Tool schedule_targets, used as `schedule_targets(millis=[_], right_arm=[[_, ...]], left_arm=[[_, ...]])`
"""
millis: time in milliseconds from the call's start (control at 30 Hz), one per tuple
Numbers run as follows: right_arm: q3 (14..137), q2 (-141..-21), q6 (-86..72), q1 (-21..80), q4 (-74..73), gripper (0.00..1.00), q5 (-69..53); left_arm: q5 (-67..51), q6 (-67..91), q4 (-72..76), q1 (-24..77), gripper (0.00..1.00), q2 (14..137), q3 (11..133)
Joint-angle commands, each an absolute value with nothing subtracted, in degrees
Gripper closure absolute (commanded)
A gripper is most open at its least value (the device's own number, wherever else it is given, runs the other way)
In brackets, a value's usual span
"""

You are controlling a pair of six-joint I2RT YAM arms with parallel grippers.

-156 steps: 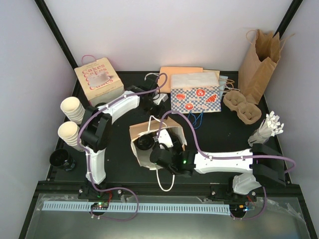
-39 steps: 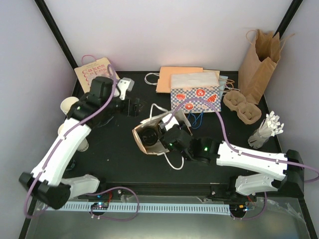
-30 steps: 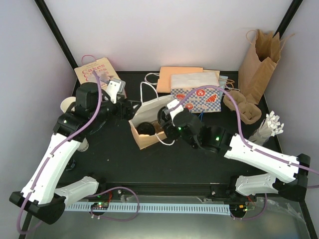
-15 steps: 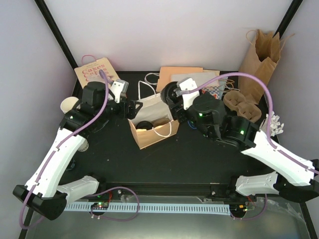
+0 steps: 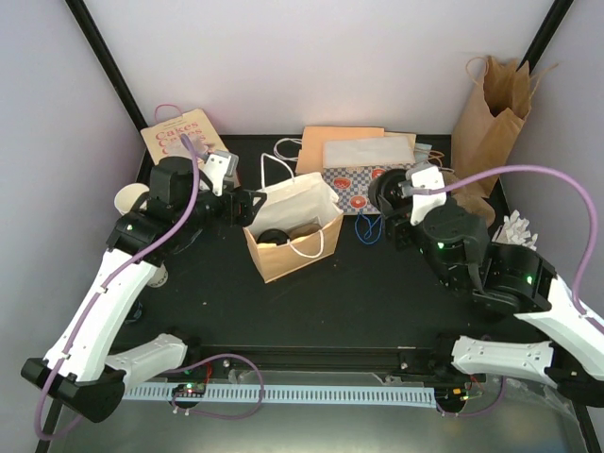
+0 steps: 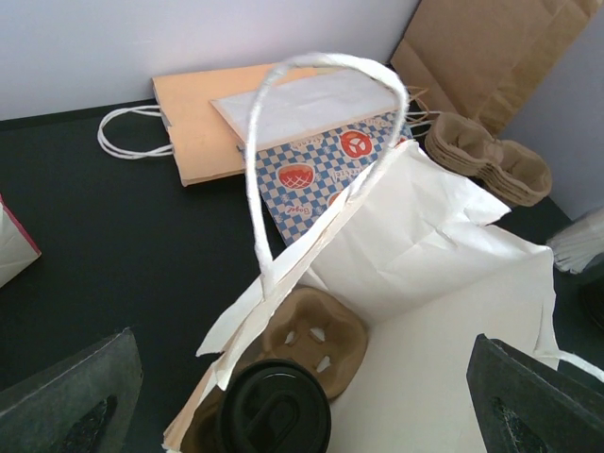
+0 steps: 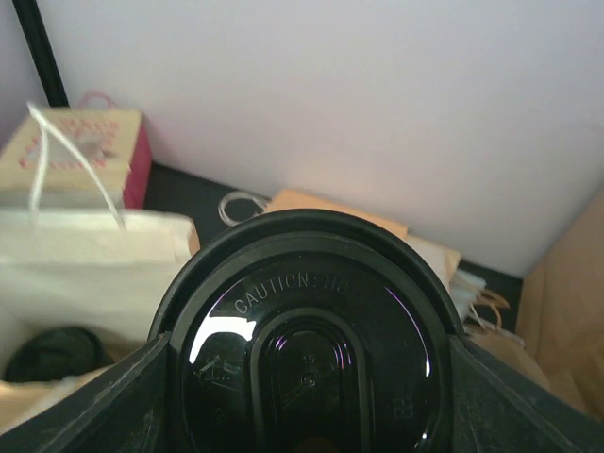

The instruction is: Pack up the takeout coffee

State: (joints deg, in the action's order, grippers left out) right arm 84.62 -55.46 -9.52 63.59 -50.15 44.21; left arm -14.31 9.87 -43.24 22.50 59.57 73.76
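Note:
Next, I release the takeout coffee with my right gripper on the bare black table [image 5: 352, 303] in front of the white-lined brown paper bag.
A white-lined brown paper bag [image 5: 302, 203] stands upright and open at the table's middle. Inside it, one takeout coffee [image 6: 274, 408] with a black lid sits in a brown pulp carrier [image 6: 316, 335]. My left gripper [image 5: 247, 206] is open at the bag's left rim, its fingers [image 6: 71, 396] wide on either side of that edge. My right gripper [image 5: 385, 193] hovers right of the bag, shut on a second takeout coffee [image 7: 307, 349]. That cup's black lid fills the right wrist view; its body is hidden.
A pink "Cakes" box [image 5: 184, 142] and stacked lidless cups [image 5: 132, 198] stand at the left. Flat orange bags [image 5: 330, 142] and a checkered bag [image 5: 363, 179] lie behind. A tall brown bag [image 5: 491, 113], a spare carrier [image 6: 486, 160] and white cutlery [image 5: 514, 231] are at the right.
The bag went from being tilted to standing upright. My right arm rose and pulled away to the right with its coffee. My left gripper came to the bag's left rim.

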Motion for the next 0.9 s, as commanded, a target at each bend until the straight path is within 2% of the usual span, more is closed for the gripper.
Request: schedule_targets(millis=[0, 200, 400, 867], right_arm=[[77.9, -52.3, -17.5, 63.4, -56.8, 0.68, 46.2], [66.6, -50.1, -25.7, 63.4, -55.7, 0.69, 41.8], [53.5, -47.0, -32.6, 63.3, -48.1, 0.67, 36.3], [34.4, -52.7, -31.1, 63.4, -22.3, 0.69, 29.0]], left_arm=[[-13.5, 9.9, -43.2, 22.1, 0.03, 58.5, 75.1], [-13.4, 10.3, -43.2, 22.1, 0.03, 57.3, 74.2], [-13.0, 10.5, -43.7, 22.1, 0.03, 55.6, 72.9], [-12.9, 11.0, -43.1, 22.1, 0.03, 54.5, 71.6]])
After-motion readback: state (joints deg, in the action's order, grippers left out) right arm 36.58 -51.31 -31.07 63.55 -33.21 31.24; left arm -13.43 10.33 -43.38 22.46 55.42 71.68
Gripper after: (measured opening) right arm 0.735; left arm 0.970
